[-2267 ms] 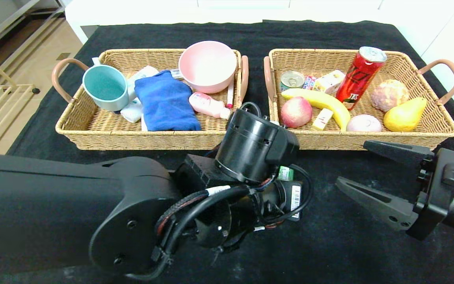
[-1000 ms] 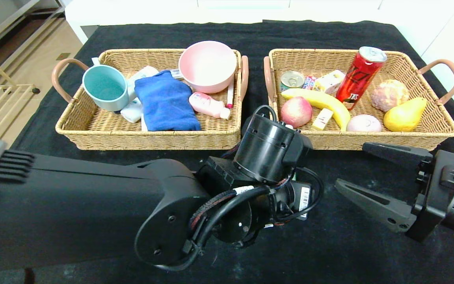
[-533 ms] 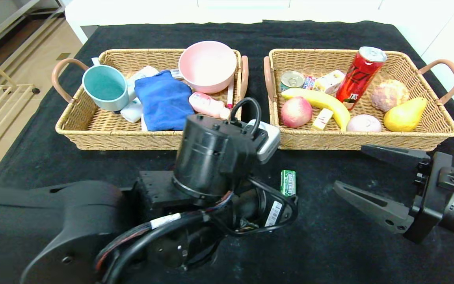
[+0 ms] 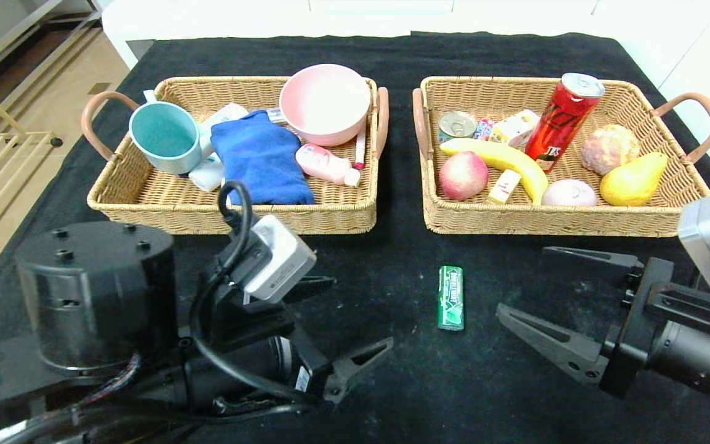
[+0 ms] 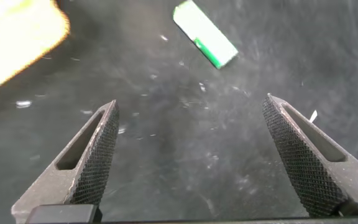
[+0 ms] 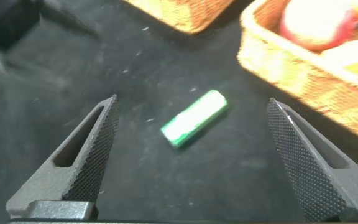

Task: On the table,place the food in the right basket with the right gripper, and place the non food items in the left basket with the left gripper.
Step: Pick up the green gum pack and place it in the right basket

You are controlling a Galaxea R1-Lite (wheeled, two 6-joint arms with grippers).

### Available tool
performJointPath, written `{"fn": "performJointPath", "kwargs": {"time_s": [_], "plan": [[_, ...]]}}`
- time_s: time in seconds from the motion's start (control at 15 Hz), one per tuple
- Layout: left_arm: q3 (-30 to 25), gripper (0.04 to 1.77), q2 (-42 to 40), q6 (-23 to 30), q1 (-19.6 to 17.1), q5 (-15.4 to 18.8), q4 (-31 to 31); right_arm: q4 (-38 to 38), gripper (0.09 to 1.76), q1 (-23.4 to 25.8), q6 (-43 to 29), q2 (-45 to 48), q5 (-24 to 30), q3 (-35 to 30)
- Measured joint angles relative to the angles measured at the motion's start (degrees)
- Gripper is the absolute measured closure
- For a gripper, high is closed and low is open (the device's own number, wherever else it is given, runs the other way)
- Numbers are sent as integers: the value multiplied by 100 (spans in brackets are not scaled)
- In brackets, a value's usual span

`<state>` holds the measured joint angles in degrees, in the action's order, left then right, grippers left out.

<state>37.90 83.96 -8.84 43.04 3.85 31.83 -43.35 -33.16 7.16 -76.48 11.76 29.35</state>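
The green pack of gum is food, so my right gripper needs to grip its long sides on the pack's half nearer the baskets (image 4: pixel 450 287) (image 6: pixel 202 111).
A green pack of gum (image 4: pixel 451 297) lies flat on the black cloth in front of the gap between the two baskets. My left gripper (image 4: pixel 358 314) stands open and empty to its left, apart from it; its wrist view shows the gum pack (image 5: pixel 205 42) beyond the gripper (image 5: pixel 191 99). My right gripper (image 4: pixel 522 279) is open just right of the pack, which lies ahead of the gripper (image 6: pixel 192 99) as the gum pack (image 6: pixel 194 118) in its wrist view. The left basket (image 4: pixel 232 219) holds a teal cup, blue cloth, pink bowl and bottle. The right basket (image 4: pixel 552 225) holds fruit, a red can and snacks.
Both wicker baskets stand side by side at the back, with handles at their outer and inner ends. My bulky left arm (image 4: pixel 96 296) fills the near left. The table's left edge drops to the floor.
My left arm has swung back to the left and its gripper has opened, uncovering the gum pack on the cloth. The right gripper has edged a little left toward the pack.
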Motion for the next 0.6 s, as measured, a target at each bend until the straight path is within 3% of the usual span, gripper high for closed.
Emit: {"fn": "performJointPath", "kwargs": {"time_s": [0.2,0.33,0.6], "plan": [[-469,13,-254,-96,-212,66,667,199,14,-201,0,-39,-226,-9],[-552,12,-300,-111,-269,78,680,245,14,-300,0,-67,-406,18],[-588,11,-336,-111,-261,205,660,735,14,-920,-272,-160,-1914,295]]}}
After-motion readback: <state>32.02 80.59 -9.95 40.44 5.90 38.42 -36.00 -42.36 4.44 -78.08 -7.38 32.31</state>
